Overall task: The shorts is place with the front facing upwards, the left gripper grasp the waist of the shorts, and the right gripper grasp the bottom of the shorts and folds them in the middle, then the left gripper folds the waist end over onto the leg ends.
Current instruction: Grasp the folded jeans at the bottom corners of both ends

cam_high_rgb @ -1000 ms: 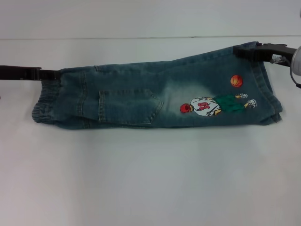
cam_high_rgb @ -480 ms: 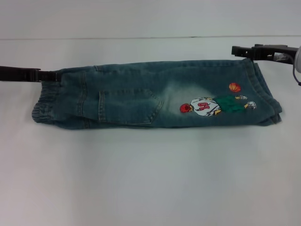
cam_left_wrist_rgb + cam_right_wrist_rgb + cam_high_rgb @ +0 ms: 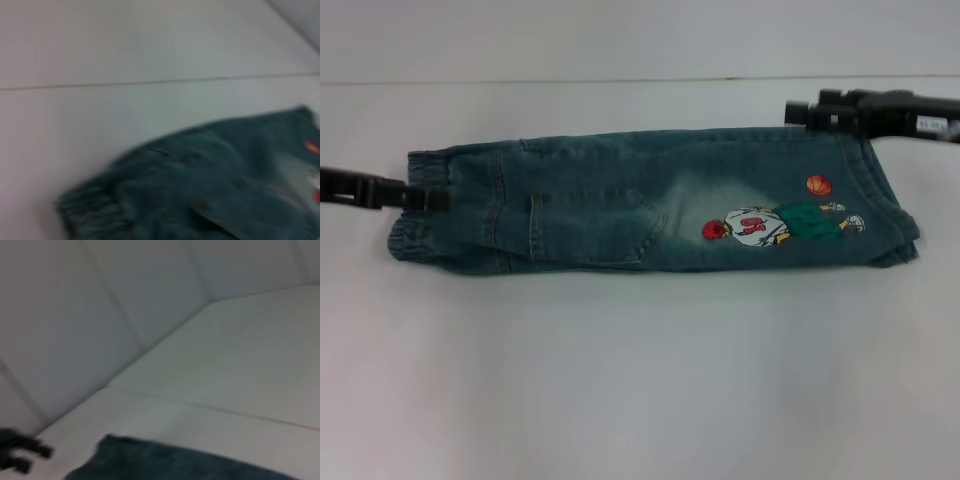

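Observation:
The pocket's pointed end (image 3: pixel 653 208), near the middle of the shorts, is the next place my right gripper needs to go to and close on.
The blue denim shorts (image 3: pixel 620 210) lie flat on the white table (image 3: pixel 640 380), folded lengthwise. The elastic waist (image 3: pixel 410 235) is at the left. The leg ends (image 3: pixel 890 215), with an embroidered basketball player (image 3: pixel 770 225), are at the right. My left gripper (image 3: pixel 438 198) sits at the middle of the waist edge, open, holding nothing. It also shows far off in the right wrist view, the left gripper (image 3: pixel 35 457) with its fingers apart beside the shorts (image 3: pixel 175 462). My right gripper (image 3: pixel 798 112) hovers open just beyond the far edge of the leg ends. The left wrist view shows the shorts (image 3: pixel 225 190).
The white table stretches bare in front of the shorts and behind them up to a pale back wall (image 3: pixel 640 35). A seam line (image 3: pixel 570 80) runs across the far side of the table.
My left gripper let go of the waist's far corner and slid to the middle of the waistband; the corner settled flat. My right gripper released the leg ends and drifted left above them.

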### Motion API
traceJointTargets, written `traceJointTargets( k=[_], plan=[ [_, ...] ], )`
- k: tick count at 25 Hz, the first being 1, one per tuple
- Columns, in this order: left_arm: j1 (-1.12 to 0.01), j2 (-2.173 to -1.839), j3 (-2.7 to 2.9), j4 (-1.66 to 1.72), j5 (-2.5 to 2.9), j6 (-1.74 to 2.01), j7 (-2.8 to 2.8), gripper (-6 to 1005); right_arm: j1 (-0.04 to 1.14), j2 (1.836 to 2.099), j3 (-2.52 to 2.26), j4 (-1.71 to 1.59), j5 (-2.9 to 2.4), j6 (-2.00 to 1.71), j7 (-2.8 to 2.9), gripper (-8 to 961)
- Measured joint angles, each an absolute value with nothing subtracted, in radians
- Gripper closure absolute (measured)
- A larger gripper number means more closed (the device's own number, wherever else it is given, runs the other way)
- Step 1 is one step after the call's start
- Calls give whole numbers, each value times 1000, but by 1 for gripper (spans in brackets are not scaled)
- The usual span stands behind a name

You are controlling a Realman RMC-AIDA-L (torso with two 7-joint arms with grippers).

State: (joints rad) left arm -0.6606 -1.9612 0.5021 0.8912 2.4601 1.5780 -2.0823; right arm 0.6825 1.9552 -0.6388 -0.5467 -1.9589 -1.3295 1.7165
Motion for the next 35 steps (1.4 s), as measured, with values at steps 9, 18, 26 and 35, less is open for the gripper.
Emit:
traceJointTargets(
  k=[9, 18, 26, 35],
  plan=[
    [-639, -1960, 486, 882, 2524, 1562, -1992, 129, 673, 1922, -708, -554, -2048, -1748, 1648, 96],
    [-656, -1976, 573, 828, 2664, 1372, -2030, 138, 662, 1935, -711, -552, -2065, -1756, 1643, 96],
    [-679, -1992, 675, 775, 2671, 1269, -2057, 145, 667, 1946, -725, -545, -2066, -1729, 1640, 96],
    [-690, -1996, 726, 773, 2672, 1288, -2040, 191, 661, 1950, -728, -545, -2066, -1707, 1639, 95]
  ],
)
